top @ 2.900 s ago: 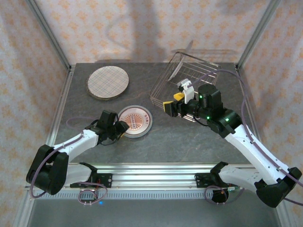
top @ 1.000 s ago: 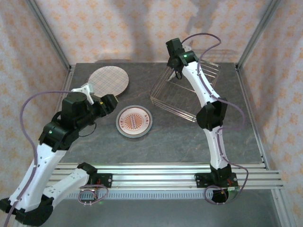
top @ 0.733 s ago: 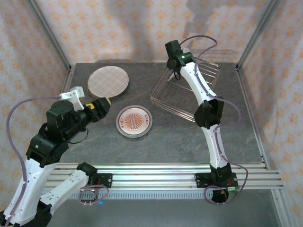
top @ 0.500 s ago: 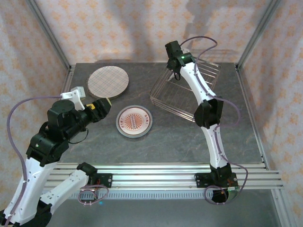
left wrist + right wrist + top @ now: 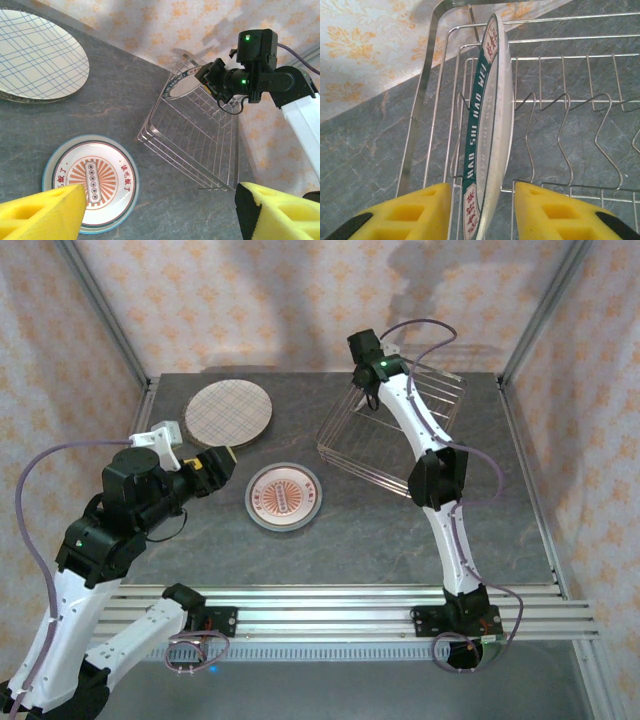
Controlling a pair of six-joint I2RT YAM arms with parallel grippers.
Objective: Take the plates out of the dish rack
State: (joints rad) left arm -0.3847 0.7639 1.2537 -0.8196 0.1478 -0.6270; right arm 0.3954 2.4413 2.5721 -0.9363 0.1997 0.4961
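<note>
The green-rimmed plate stands at a slight slant between the right gripper's open fingers, so the robot should line that gripper up with it and pinch the plate's near edge point(image 5: 487, 212) before lifting.
The wire dish rack point(image 5: 352, 459) stands at the back right of the table. One plate point(image 5: 487, 125) with a green lettered rim stands on edge in its far corner, also seen in the left wrist view point(image 5: 181, 86). My right gripper point(image 5: 481, 194) reaches down over it point(image 5: 368, 390), its jaws open with a yellow pad on each side of the plate and a small gap to both. Two plates lie flat on the table: a plaid one point(image 5: 228, 412) and an orange sunburst one point(image 5: 285, 496). My left gripper point(image 5: 222, 462) hovers open and empty point(image 5: 160, 200) left of the sunburst plate.
Patterned walls and metal posts point(image 5: 110, 330) close in the table on three sides. Bare grey tabletop point(image 5: 350, 540) lies in front of the rack and the sunburst plate. A purple cable point(image 5: 45, 470) loops off the left arm.
The left arm has lifted off the sunburst plate and drawn back to the left. The right arm has swung from the rack's front to its far corner and has since held almost still.
</note>
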